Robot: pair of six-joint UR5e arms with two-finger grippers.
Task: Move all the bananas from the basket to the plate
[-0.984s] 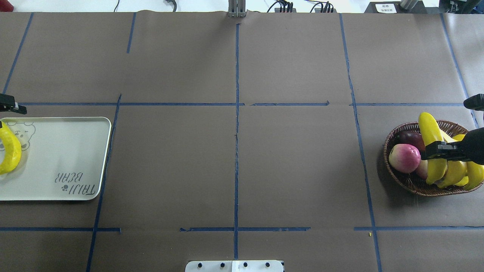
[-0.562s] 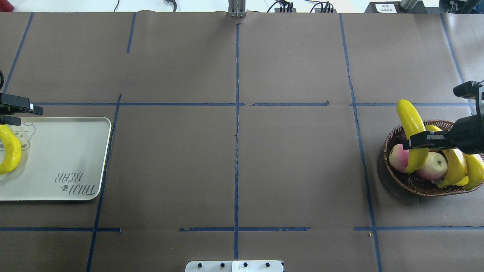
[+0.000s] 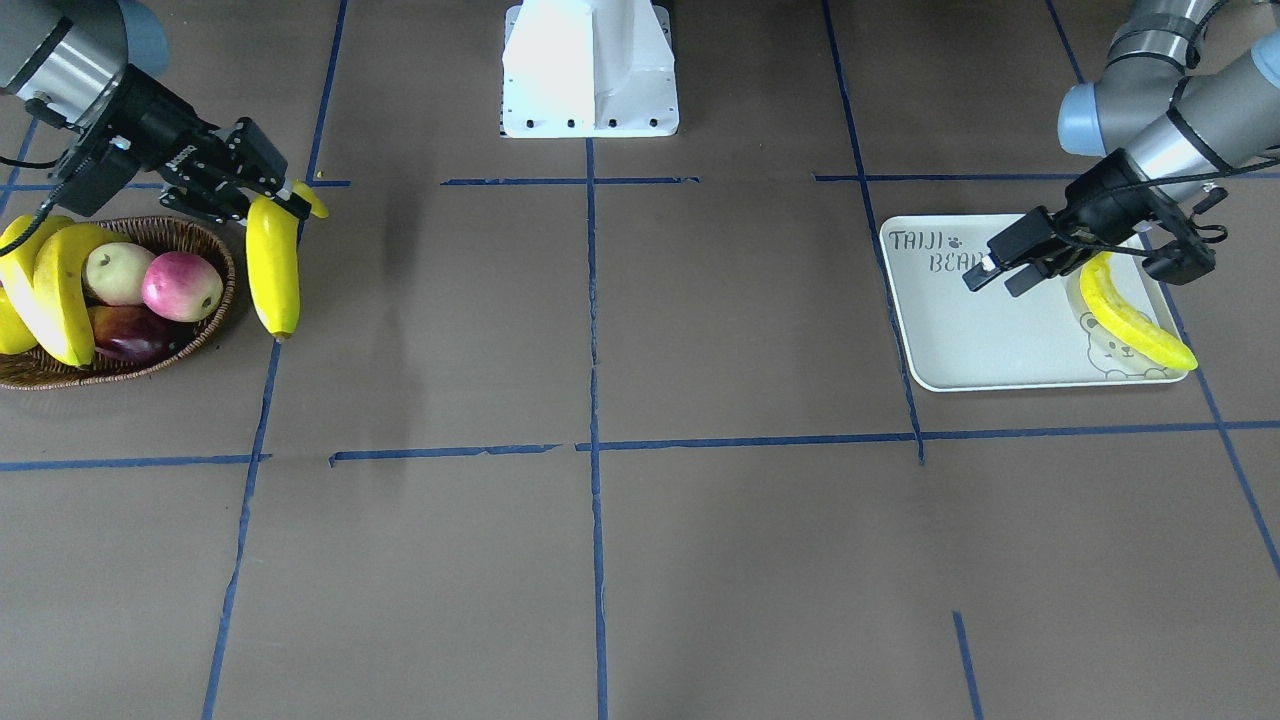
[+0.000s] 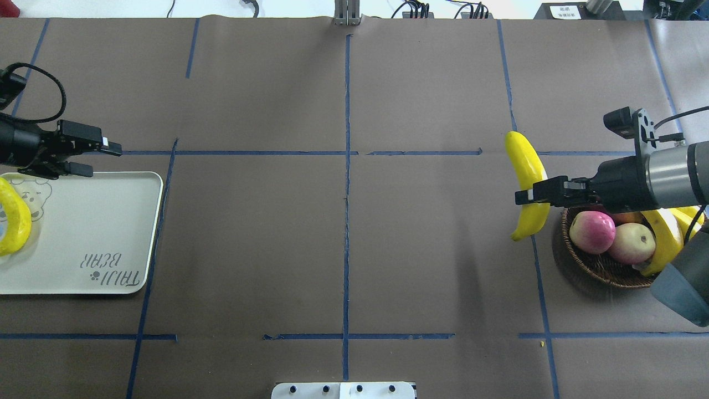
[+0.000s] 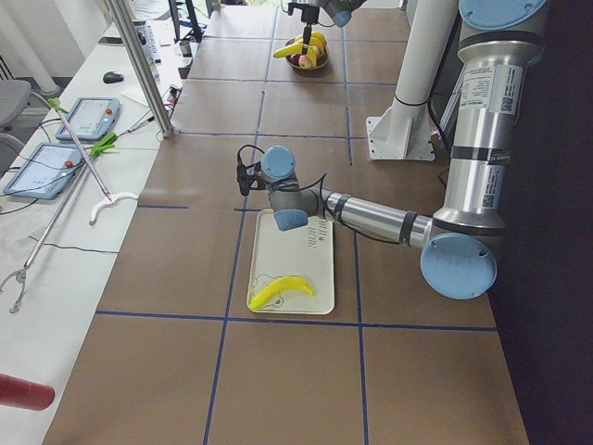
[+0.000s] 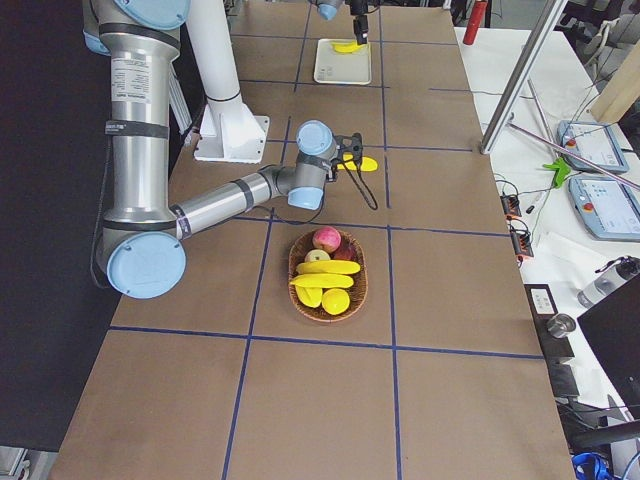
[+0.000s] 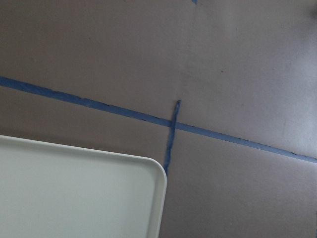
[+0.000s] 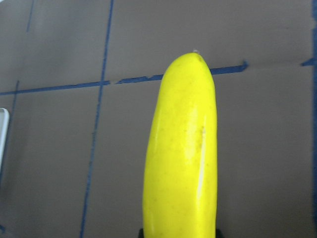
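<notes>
My right gripper is to pass the long yellow banana into my left gripper and let go of it above the table close to the white base (image 3: 649,208).
My right gripper (image 4: 529,196) is shut on a long yellow banana (image 4: 525,166), held in the air just left of the wicker basket (image 4: 592,269). That banana (image 8: 183,158) fills the right wrist view. More bananas (image 4: 666,238) lie in the basket (image 3: 120,372). One banana (image 4: 16,221) rests on the plate (image 4: 99,221), at its left end. My left gripper (image 4: 98,158) hangs open and empty over the plate's far edge. The left wrist view shows only a corner of the plate (image 7: 74,193).
A pink apple (image 4: 591,231), a pale fruit (image 4: 630,244) and a dark purple fruit (image 3: 130,335) share the basket. Blue tape lines cross the brown table cover. The robot's white base (image 3: 590,70) stands at the near middle edge.
My right gripper has lifted the banana out of the basket and carried it left, past the rim. My left gripper has moved right, away from the banana on the plate.
</notes>
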